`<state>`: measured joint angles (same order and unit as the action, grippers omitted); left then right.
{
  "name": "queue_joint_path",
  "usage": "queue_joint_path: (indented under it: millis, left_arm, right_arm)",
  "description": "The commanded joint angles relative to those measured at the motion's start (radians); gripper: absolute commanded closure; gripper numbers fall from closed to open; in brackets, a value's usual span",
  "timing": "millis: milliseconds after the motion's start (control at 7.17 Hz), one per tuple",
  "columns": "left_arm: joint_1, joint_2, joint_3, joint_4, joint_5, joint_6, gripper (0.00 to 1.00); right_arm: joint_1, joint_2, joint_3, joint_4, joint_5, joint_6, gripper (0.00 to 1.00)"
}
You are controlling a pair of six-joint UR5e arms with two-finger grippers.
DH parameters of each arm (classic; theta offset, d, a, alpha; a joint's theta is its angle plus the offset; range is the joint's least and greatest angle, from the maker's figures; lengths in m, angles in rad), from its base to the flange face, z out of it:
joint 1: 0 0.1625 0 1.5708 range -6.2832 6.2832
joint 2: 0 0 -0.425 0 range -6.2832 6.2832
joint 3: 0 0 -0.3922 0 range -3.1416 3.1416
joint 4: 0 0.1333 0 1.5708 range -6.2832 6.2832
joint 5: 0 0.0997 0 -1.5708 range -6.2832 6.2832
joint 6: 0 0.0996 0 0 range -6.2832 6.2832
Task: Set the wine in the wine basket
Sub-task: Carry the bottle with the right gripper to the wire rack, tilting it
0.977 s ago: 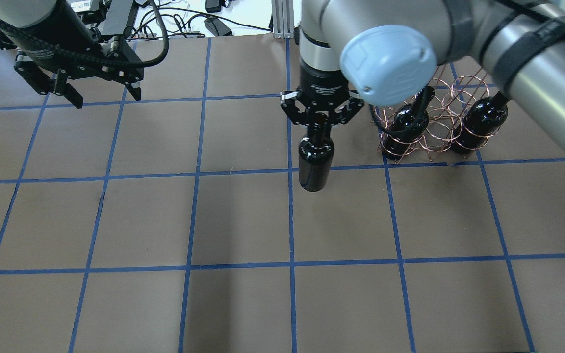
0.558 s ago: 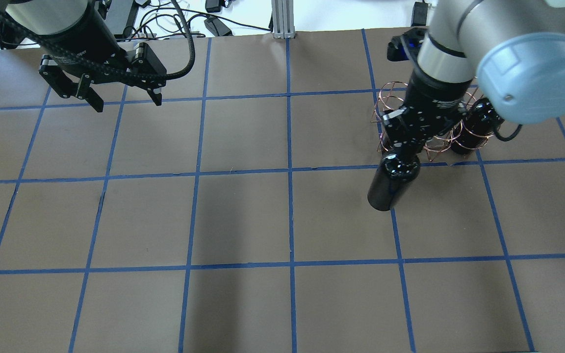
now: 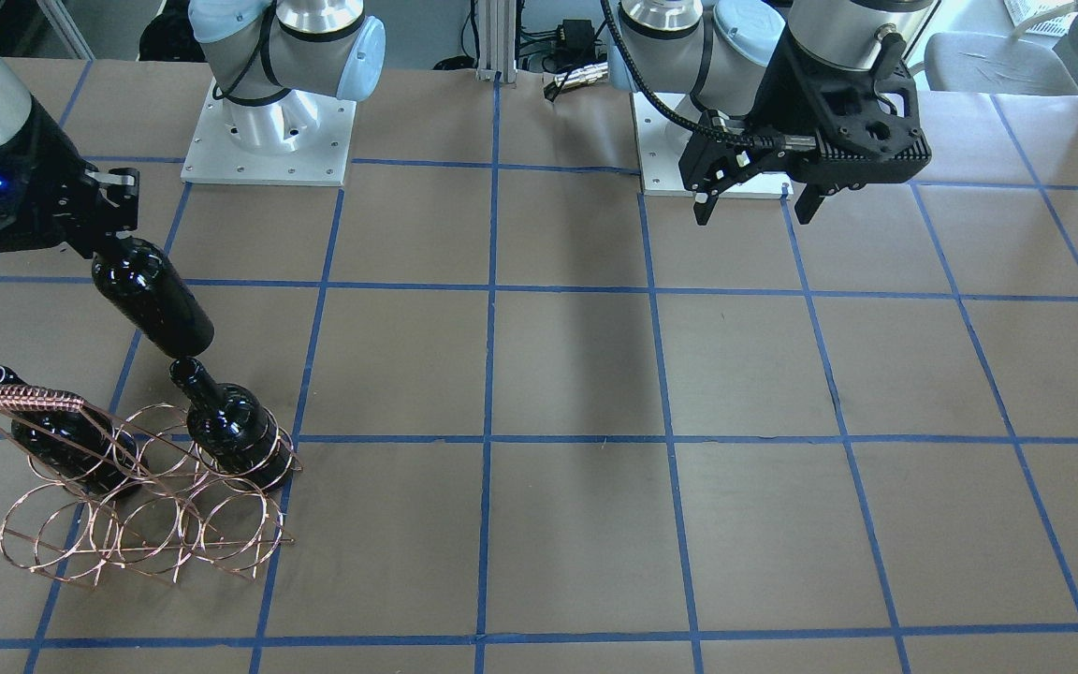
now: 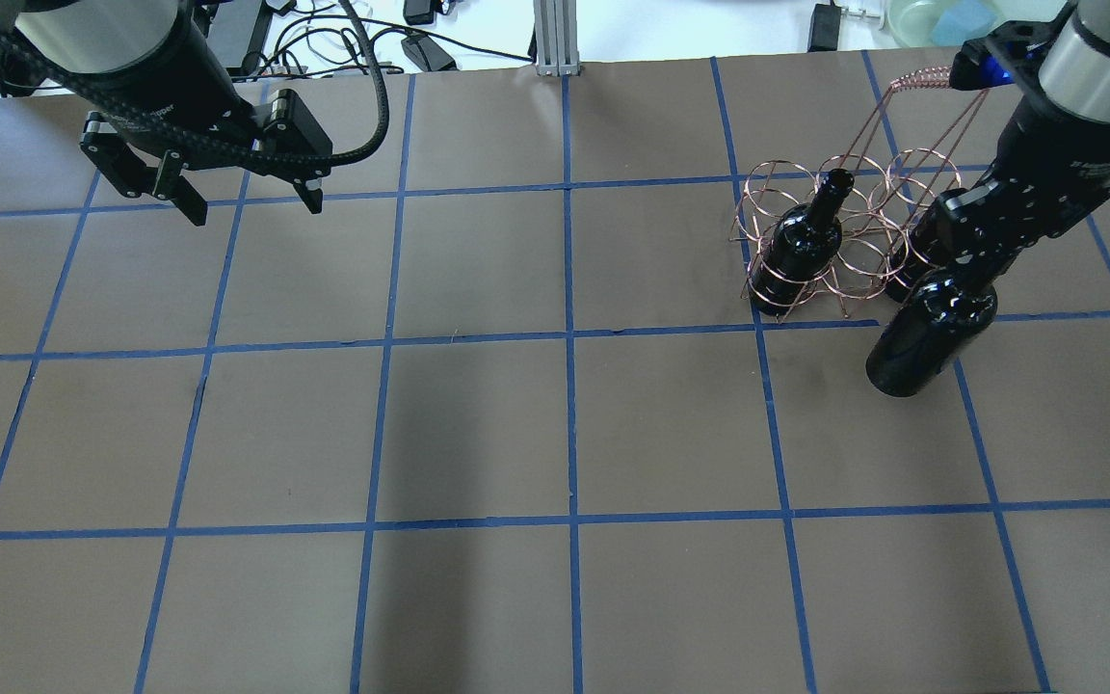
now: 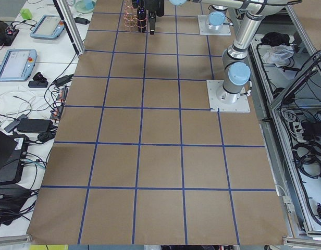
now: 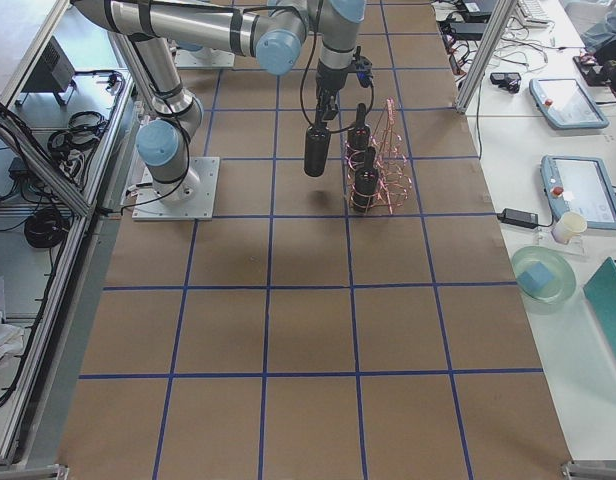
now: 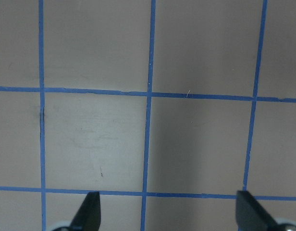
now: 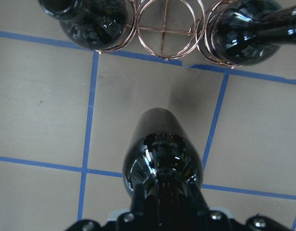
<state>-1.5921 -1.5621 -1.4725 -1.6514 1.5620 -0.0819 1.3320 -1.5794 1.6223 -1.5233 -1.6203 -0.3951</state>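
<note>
The robot's right gripper should release the wine bottle, now held tilted over the bare table short of the basket, in the empty middle ring (image 3: 171, 459) (image 8: 168, 30) between the bottles in the copper wire basket.
My right gripper (image 4: 964, 265) is shut on the neck of a glossy near-black wine bottle (image 4: 926, 337) and holds it tilted in the air on the robot's side of the copper wire basket (image 4: 854, 207). In the front view this bottle (image 3: 153, 298) hangs from the gripper (image 3: 109, 234) above the bare table short of the basket (image 3: 137, 524). Two more bottles (image 4: 801, 246) (image 3: 62, 435) stand in the basket's end rings. In the right wrist view the held bottle (image 8: 162, 154) faces an empty middle ring (image 8: 165, 24). My left gripper (image 4: 256, 207) is open and empty at the far left.
The table is brown paper with a blue tape grid (image 4: 569, 337). The basket's twisted-wire handle (image 4: 921, 77) rises beside my right wrist. Cables and an aluminium post (image 4: 555, 39) lie beyond the far edge. The left wrist view shows only bare grid between the open fingertips (image 7: 90, 211).
My right gripper has carried the bottle from the table's middle to the right, past the basket's left end to near its right end. The left gripper shifted slightly right and stays open.
</note>
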Motion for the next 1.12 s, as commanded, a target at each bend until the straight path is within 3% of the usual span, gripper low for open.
queue_joint_path:
  millis: [0,279,977]
  left_arm:
    - [0.0,0.001,0.0,-0.004,0.001,0.001,0.0]
    - [0.001,0.002,0.0,-0.001,0.001,0.001,0.0]
    - [0.003,0.004,0.0,-0.002,0.003,0.007,0.0]
  right_arm:
    - [0.003,0.085,-0.196,0.091,0.055,0.075,0.93]
    - [0.026,0.188,-0.333,0.094,0.053,0.082,0.93]
    - [0.029,0.279,-0.329,-0.028,0.056,0.059,0.93]
